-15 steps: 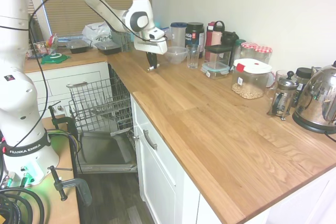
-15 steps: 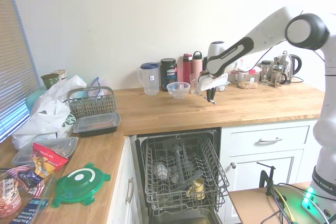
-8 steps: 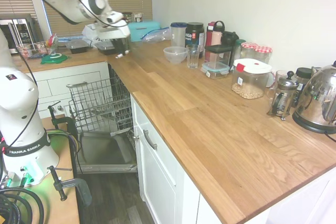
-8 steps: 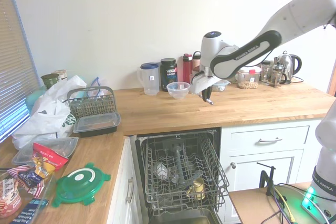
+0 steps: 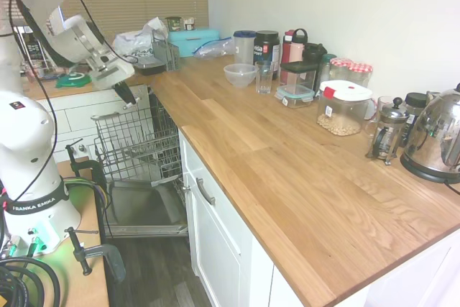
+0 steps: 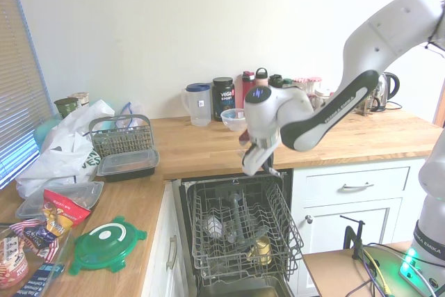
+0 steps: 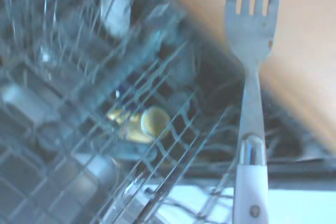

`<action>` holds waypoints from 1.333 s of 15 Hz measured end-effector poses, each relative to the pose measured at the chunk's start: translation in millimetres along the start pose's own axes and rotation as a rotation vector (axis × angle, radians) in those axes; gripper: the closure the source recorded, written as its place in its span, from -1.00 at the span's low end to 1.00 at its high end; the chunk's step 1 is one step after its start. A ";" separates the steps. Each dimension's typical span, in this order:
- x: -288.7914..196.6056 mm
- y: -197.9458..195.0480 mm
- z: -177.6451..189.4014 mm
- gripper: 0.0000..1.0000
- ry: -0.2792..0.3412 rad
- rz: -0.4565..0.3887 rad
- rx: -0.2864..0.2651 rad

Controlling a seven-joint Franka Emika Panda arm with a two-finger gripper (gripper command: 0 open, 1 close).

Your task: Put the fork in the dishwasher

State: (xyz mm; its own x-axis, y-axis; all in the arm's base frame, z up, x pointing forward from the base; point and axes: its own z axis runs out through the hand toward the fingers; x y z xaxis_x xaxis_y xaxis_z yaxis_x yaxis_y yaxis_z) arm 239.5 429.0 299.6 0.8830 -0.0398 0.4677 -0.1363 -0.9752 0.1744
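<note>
The fork will be released on the wire rack's side point(image 5: 150, 140) near the counter edge. The fork is now held well above the rack.
The fork point(image 7: 252, 72) has silver tines and a white handle; in the wrist view it points out over the rack and the counter edge. My gripper point(image 5: 126, 95) is shut on the fork's handle and hangs well above the dishwasher's pulled-out wire rack point(image 5: 136, 141), close to the counter edge. In the second exterior view the gripper point(image 6: 268, 165) sits over the rack's point(image 6: 240, 220) back right corner, with the fork point(image 6: 274, 171) a small sliver under it. The dishwasher door point(image 5: 144, 210) lies dropped open below the rack.
The rack holds a yellow cup point(image 6: 262, 248) and a pale dish point(image 6: 212, 226). A bowl point(image 5: 239, 75), glass point(image 5: 264, 77), jars and a kettle point(image 5: 435, 138) stand on the wooden counter. A cutlery basket point(image 6: 120, 137), food containers point(image 6: 127, 163) and a green lid point(image 6: 108, 245) lie left of the dishwasher.
The arm has swung away from the bowl, off the counter edge and down, carrying the fork to well above the dishwasher rack.
</note>
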 end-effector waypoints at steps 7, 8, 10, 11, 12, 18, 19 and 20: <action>-32.3 -48.2 81.6 1.00 0.016 -0.049 -0.103; -23.4 -53.1 96.2 1.00 0.010 -0.049 -0.115; -15.9 -67.0 121.3 1.00 0.003 -0.062 -0.134; -18.2 -75.7 135.9 1.00 0.007 -0.074 -0.152; -22.3 -84.0 149.0 1.00 0.015 -0.086 -0.169; -34.9 -117.5 172.5 -1.00 0.033 -0.117 -0.201; -35.0 -117.4 172.6 -1.00 0.033 -0.119 -0.202; -35.0 -117.3 172.8 -1.00 0.032 -0.121 -0.203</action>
State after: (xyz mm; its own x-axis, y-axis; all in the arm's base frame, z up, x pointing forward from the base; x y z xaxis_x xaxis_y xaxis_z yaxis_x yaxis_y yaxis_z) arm 302.2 507.2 113.0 0.8839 0.0845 0.4600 -0.1211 -0.9086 0.3996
